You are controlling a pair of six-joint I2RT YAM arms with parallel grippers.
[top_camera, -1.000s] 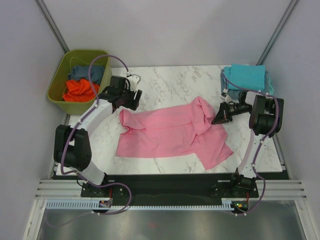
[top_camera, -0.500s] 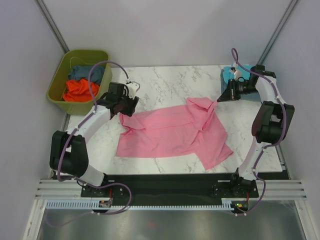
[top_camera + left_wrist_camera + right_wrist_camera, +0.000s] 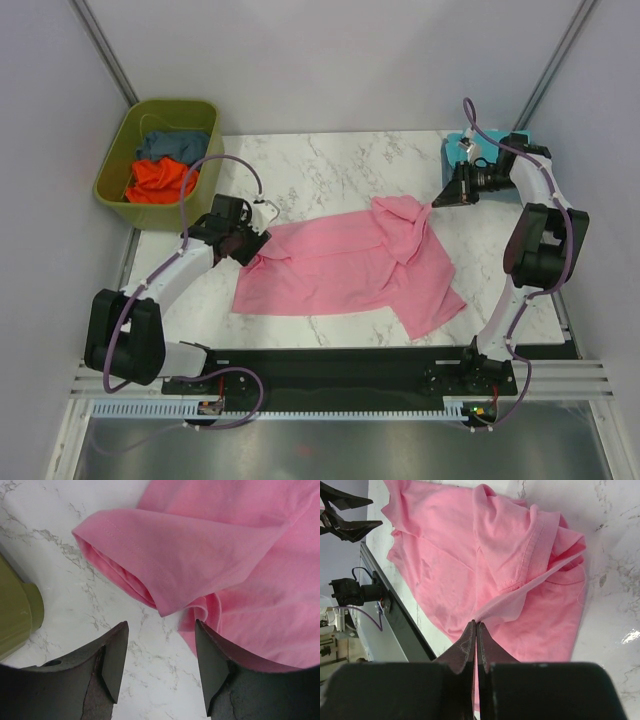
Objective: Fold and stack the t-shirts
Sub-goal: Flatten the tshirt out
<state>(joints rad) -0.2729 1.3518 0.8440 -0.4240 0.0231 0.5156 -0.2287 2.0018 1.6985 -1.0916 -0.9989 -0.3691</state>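
I will move my left gripper in and pinch that sleeve corner (image 3: 163, 611) of the pink t-shirt, which lies beyond its open fingers, before both grippers lift.
The light pink t-shirt (image 3: 340, 270) lies spread and rumpled on the marble table (image 3: 330, 165). My right gripper (image 3: 437, 203) is shut on a thin edge of the pink t-shirt (image 3: 470, 555), held taut off the cloth's upper right part; the fingertips (image 3: 475, 624) pinch it between them. My left gripper (image 3: 250, 250) is open low over the table at the shirt's left sleeve (image 3: 175, 565), nothing between its fingers (image 3: 115, 655). A turquoise t-shirt (image 3: 455, 148) lies at the back right, mostly hidden by the right arm. Orange (image 3: 160, 180) and slate blue (image 3: 172, 145) t-shirts lie in the tub.
The olive-green tub (image 3: 110, 185) stands off the table's back left corner; its wall (image 3: 15, 615) shows just left of my left gripper. Grey walls close in both sides. A black rail (image 3: 340, 365) runs along the near table edge.
My left gripper has come nearer along the table to the pink sleeve, its jaws a little narrower. My right gripper rose toward the back right with the shirt edge, then held still.
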